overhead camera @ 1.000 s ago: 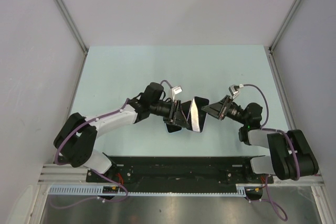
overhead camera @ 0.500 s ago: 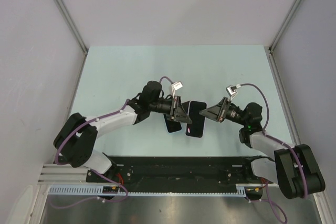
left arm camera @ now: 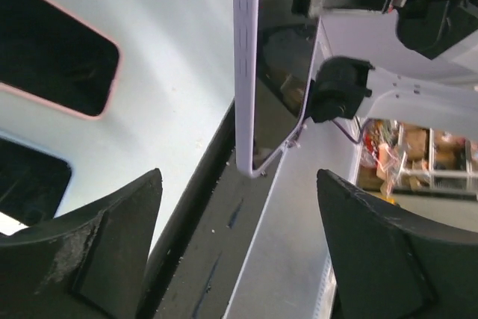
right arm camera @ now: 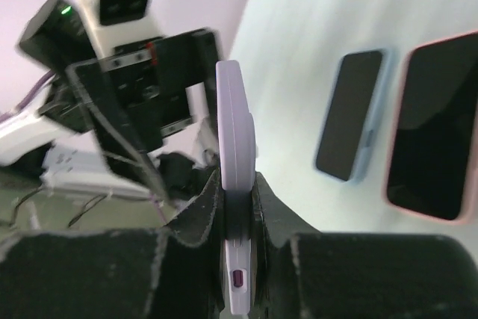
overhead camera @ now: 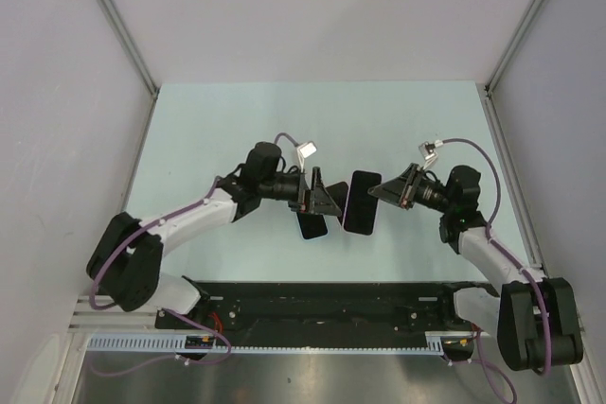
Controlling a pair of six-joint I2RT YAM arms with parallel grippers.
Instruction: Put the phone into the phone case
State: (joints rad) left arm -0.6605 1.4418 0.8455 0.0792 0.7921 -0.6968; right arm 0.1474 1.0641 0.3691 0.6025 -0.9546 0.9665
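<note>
Next, my right gripper puts the lavender-edged phone down on the table (overhead camera: pixel 383 203) beside the pink-rimmed phone, away from the light-blue one.
My right gripper (overhead camera: pixel 381 192) is shut on one end of a lavender-edged phone (overhead camera: pixel 362 202) and holds it above the table. In the right wrist view the phone (right arm camera: pixel 235 125) stands edge-on between my fingers (right arm camera: pixel 203 203). My left gripper (overhead camera: pixel 322 199) is open and empty, just left of the phone. In the left wrist view the phone (left arm camera: pixel 246 65) hangs edge-on ahead of my open gripper (left arm camera: pixel 237 184), without touching it. A pink-rimmed dark phone (right arm camera: pixel 433 136) and a light-blue-rimmed dark one (right arm camera: pixel 349 116) lie flat on the table. Both are phones.
These two phones show on the table (overhead camera: pixel 237 130) under my left gripper. The pink-rimmed one (left arm camera: pixel 52 57) lies far left in the left wrist view. A black rail (overhead camera: pixel 322 302) runs along the near edge. Grey walls (overhead camera: pixel 57 92) enclose the table.
My left gripper has drawn back to the left, away from the phone. My right gripper has kept hold of the phone and carried it slightly right and farther from the near edge.
</note>
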